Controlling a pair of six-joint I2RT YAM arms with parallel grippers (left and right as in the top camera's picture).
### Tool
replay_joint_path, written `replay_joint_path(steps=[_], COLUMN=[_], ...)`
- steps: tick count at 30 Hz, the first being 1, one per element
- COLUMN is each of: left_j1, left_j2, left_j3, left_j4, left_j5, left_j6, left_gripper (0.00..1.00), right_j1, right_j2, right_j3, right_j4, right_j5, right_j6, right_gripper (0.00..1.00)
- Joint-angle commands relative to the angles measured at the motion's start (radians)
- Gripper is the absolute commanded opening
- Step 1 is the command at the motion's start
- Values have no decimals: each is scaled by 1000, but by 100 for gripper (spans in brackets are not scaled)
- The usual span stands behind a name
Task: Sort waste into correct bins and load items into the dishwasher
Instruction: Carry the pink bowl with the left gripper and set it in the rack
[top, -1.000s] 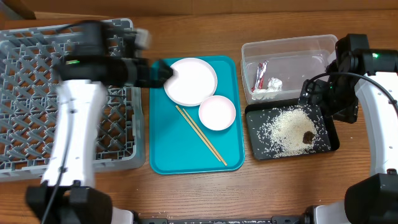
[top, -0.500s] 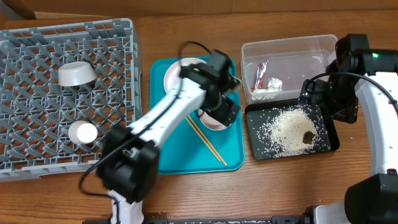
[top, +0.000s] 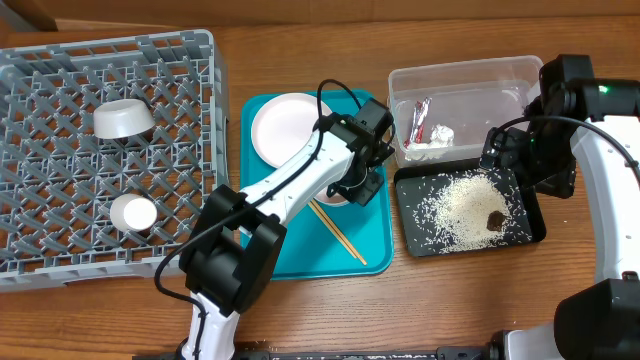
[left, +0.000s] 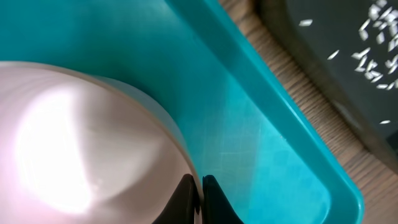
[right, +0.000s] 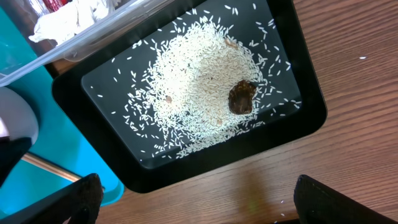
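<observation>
Next, my left gripper sets the pinkish-white bowl down in the dish rack (top: 176, 92) between the white bowl and teal tray. The pinkish-white bowl is now on the teal tray.
On the teal tray (top: 290, 255), my left gripper (top: 352, 186) is shut on the rim of the pinkish-white bowl (left: 81, 137), one finger inside and one outside; from overhead the gripper covers most of the bowl. In the left wrist view, that gripper (left: 201, 200) pinches the rim edge. The white plate (top: 285, 130) and chopsticks (top: 342, 237) lie on the same tray. The white bowl (top: 123, 118) and white cup (top: 133, 213) sit in the dish rack (top: 110, 262). My right gripper (right: 196, 205) hangs open by the black tray (right: 186, 177), which holds rice (right: 199, 81) and a brown scrap (right: 241, 98).
The clear tub (top: 500, 72) behind the black tray (top: 410, 245) holds the red-and-silver wrapper (top: 418, 120) and crumpled napkin (top: 435, 138). The rack fills the table's left side. A few rice grains lie on the wood near the black tray's front edge.
My left arm swung from the rack over to the teal tray and its jaws closed on the pinkish-white bowl's rim. The right arm stayed still.
</observation>
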Motion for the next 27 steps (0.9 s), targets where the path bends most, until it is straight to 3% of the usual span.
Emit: replay_joint_path(steps=[1, 6, 13, 16, 19, 27], left_j1=[6, 25, 240, 393, 597, 904], left_j2=[-79, -212, -401, -409, -379, -254], left_j3=[67, 177, 203, 203, 203, 203], left_j4=[-16, -97, -111, -108, -108, -109], left_j5=[3, 10, 106, 244, 500, 895], left_j6=[-3, -3, 2, 37, 135, 257], left_gripper=[4, 4, 4, 4, 4, 4], right_j1=[-3, -3, -3, -3, -3, -3], right_j2=[-8, -8, -8, -8, -8, -8], right_j3=[4, 4, 4, 4, 4, 4], right_j4=[4, 4, 2, 2, 2, 2], right_j5=[-5, -5, -5, -5, -5, -5], right_j6=[1, 1, 1, 1, 1, 1], right_gripper=[100, 100, 100, 100, 100, 100])
